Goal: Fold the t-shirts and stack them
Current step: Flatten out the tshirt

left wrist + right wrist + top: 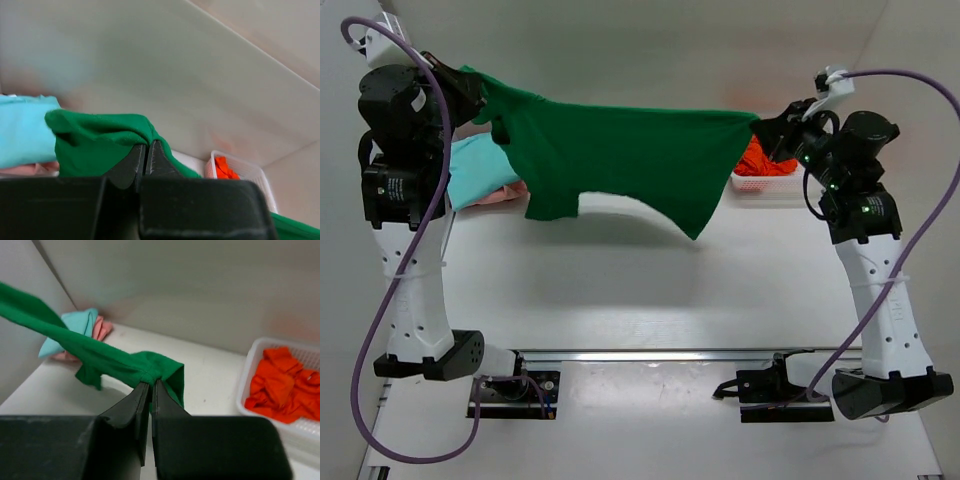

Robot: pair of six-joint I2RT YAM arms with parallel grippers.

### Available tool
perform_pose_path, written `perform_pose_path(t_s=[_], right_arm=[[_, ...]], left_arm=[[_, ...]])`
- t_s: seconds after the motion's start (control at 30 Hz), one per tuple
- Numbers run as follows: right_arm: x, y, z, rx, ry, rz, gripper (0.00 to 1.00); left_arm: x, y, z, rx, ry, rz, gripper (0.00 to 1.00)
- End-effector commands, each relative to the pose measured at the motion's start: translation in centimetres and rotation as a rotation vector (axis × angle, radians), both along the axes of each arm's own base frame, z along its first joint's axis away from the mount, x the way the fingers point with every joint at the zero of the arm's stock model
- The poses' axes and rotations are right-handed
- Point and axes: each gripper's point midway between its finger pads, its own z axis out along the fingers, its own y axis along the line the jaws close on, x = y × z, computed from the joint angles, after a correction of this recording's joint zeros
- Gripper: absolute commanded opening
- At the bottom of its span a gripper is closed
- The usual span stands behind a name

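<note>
The robot's left gripper needs to release the dark green t-shirt, now stretched in the air between both arms, spread out across the bare middle of the white table (624, 281).
The dark green t-shirt (620, 155) hangs stretched in the air between both arms, above the back of the table. My left gripper (470, 88) is shut on its left end (100, 135), and my right gripper (765, 125) is shut on its right end (150, 367). The teal t-shirt (480, 170) lies folded at the back left on top of the pale pink t-shirt (505, 195). Both show in the right wrist view, teal (75, 325) over pink (102, 327). The bright orange t-shirt (760, 160) lies crumpled in the basket.
A white plastic mesh basket (247, 375) stands at the back right, near the right arm; it also shows in the left wrist view (252, 175). A wall runs along the back and the left side of the table.
</note>
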Motion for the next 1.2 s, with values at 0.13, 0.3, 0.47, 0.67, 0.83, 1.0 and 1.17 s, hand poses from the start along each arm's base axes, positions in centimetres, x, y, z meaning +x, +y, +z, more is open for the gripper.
perform_pose_path(t_s=[0.13,0.3,0.47,0.67,0.83,1.0,1.17], right_arm=[[-4.5,-2.9,9.6,-0.036,-0.328,-0.07,0.0],[-9.1,-3.0,13.5,-0.061,-0.483,-0.036,0.0],[-12.5,-4.1,14.4,-0.06,-0.558,-0.043,0.0],[-15.3,-3.7,12.0,-0.107,-0.49,-0.029,0.0],[-15.2,-3.0,7.9,-0.091,-0.354,0.034,0.0],[-11.8,-3.0,1.0,-0.038,-0.175,0.066,0.0],[-6.1,-1.8,-7.6,-0.047,-0.009,0.039,0.0]], left_arm=[[-5.8,1.6,7.3,0.089,-0.243,0.075,0.0],[-11.0,1.9,11.2,0.082,-0.397,0.096,0.0],[-14.1,1.8,13.1,0.037,-0.483,0.088,0.0],[-15.9,1.2,11.6,0.075,-0.435,0.031,0.0],[-15.0,0.4,6.8,0.112,-0.265,-0.019,0.0],[-8.9,-1.9,-6.3,0.085,0.053,-0.112,0.0],[-2.7,-3.1,-17.2,0.01,0.234,-0.101,0.0]])
